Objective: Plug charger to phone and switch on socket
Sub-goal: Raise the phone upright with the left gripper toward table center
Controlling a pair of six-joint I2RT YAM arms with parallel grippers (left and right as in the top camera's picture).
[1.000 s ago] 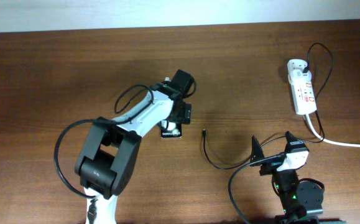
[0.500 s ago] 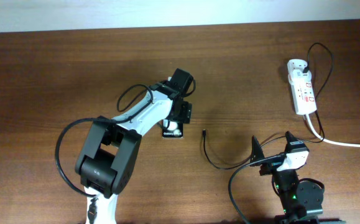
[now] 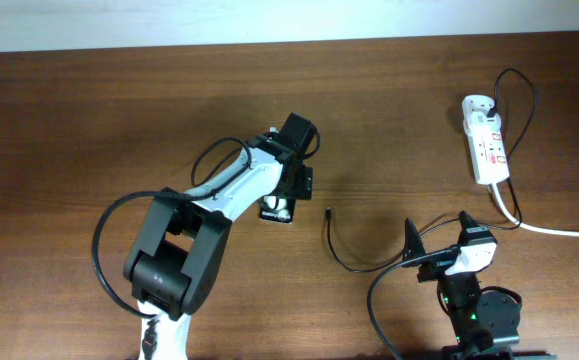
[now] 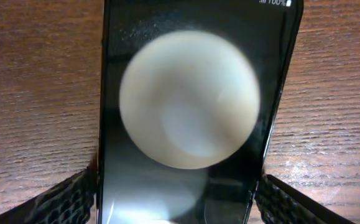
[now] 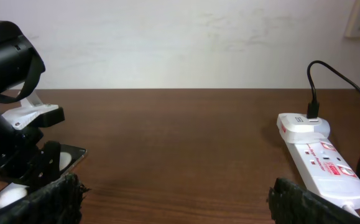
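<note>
I should close my right gripper on the phone's long edge (image 3: 294,207) facing the white socket strip, near the black phone's near end.
The black phone (image 3: 277,209) lies on the table's middle, a white round blob on its face; it fills the left wrist view (image 4: 186,112). My left gripper (image 3: 283,200) has a finger against each long edge of the phone (image 4: 180,196). The charger cable (image 3: 344,258) curves on the wood, its connector tip (image 3: 328,212) free, a little right of the phone. The white socket strip (image 3: 488,148) lies at the far right, also in the right wrist view (image 5: 319,158). My right gripper (image 3: 437,243) is open and empty near the front edge (image 5: 180,199).
A thick white cord (image 3: 559,230) runs from the strip to the right edge. The black cable loops up to a white adapter (image 5: 304,124) on the strip's far end. Bare wood lies between the phone and the strip.
My left gripper has shifted slightly right, and the phone has turned a little. The right arm, the cable and the strip have not moved.
</note>
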